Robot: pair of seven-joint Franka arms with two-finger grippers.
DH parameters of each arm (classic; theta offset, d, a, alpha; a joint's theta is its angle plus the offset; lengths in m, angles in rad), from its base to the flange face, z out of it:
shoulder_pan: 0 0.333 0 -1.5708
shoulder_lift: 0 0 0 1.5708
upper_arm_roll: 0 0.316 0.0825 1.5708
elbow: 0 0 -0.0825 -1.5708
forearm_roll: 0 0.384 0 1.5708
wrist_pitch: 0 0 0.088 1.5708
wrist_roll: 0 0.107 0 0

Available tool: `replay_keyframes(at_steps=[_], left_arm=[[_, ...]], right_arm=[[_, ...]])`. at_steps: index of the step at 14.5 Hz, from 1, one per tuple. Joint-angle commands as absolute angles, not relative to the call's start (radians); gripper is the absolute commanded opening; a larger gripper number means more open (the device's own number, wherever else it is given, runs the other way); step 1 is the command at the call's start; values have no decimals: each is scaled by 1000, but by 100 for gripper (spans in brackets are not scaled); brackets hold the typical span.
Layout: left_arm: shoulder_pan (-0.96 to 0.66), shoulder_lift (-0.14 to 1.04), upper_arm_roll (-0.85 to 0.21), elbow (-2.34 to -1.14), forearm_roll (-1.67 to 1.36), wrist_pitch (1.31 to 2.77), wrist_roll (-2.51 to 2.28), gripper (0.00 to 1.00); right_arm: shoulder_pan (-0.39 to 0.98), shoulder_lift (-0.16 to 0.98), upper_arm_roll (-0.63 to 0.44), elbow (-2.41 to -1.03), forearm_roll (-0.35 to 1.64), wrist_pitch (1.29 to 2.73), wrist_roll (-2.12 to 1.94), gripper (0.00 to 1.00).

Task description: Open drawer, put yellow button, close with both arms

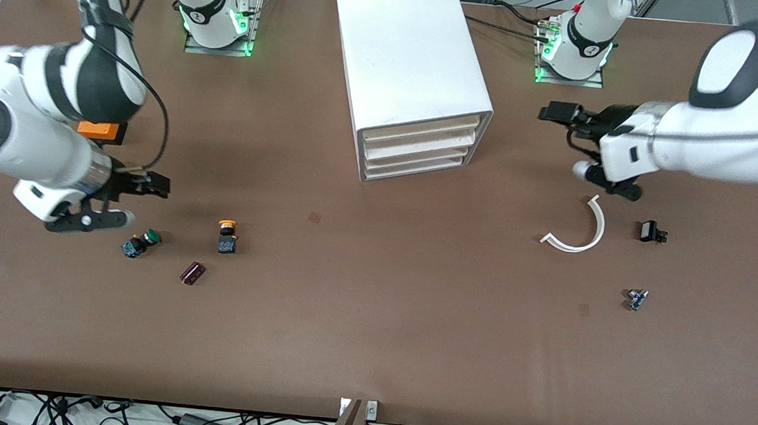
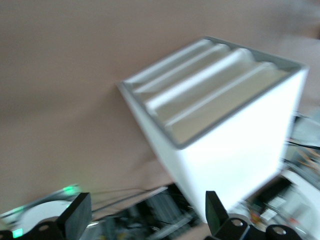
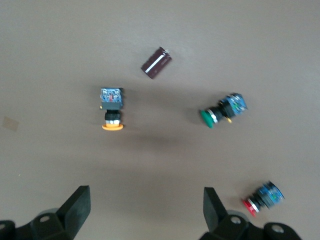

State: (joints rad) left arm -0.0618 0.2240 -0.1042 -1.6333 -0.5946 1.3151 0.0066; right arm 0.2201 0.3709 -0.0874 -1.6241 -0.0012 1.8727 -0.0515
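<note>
I will next move my right gripper to the blue body (image 1: 226, 244) (image 3: 111, 97) of the yellow button, near the dark maroon cylinder, and close it there.
The white cabinet (image 1: 409, 61) stands mid-table near the robots' bases. Its top drawer (image 1: 418, 130) is shut, like the three below it. The drawer also shows in the left wrist view (image 2: 230, 102). The yellow button (image 1: 227, 235) lies on its side on the table toward the right arm's end, and shows in the right wrist view (image 3: 112, 111). My right gripper (image 1: 95, 219) hangs open and empty over the table beside the green-capped switch (image 1: 141, 242), with open jaws (image 3: 145, 207). My left gripper (image 1: 606, 182) is open and empty (image 2: 146, 215), in the air beside the cabinet.
A dark maroon cylinder (image 1: 192, 273) lies near the yellow button. A red-capped switch (image 3: 262, 198) lies under the right gripper. An orange block (image 1: 99, 131) sits under the right arm. A white curved strip (image 1: 584, 233), a black part (image 1: 650, 231) and a small blue part (image 1: 636, 298) lie toward the left arm's end.
</note>
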Motion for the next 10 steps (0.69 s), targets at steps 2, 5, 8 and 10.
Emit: replay_keyframes(at_steps=[2, 5, 8, 10], left_arm=[[-58, 368, -104, -1592, -825, 1337, 156, 100], [-60, 425, -107, -1609, -883, 1422, 394, 100], [-58, 436, -107, -1718, -989, 1477, 587, 100], [-58, 436, -109, -1810, -1029, 1514, 708, 100]], right_arm=[[252, 471, -91, -1618, 11, 1986, -55, 100], [276, 547, -91, -1618, 18, 2081, -45, 100], [287, 606, -91, -1618, 75, 2135, -20, 100], [294, 635, -91, -1618, 86, 2169, -20, 100]])
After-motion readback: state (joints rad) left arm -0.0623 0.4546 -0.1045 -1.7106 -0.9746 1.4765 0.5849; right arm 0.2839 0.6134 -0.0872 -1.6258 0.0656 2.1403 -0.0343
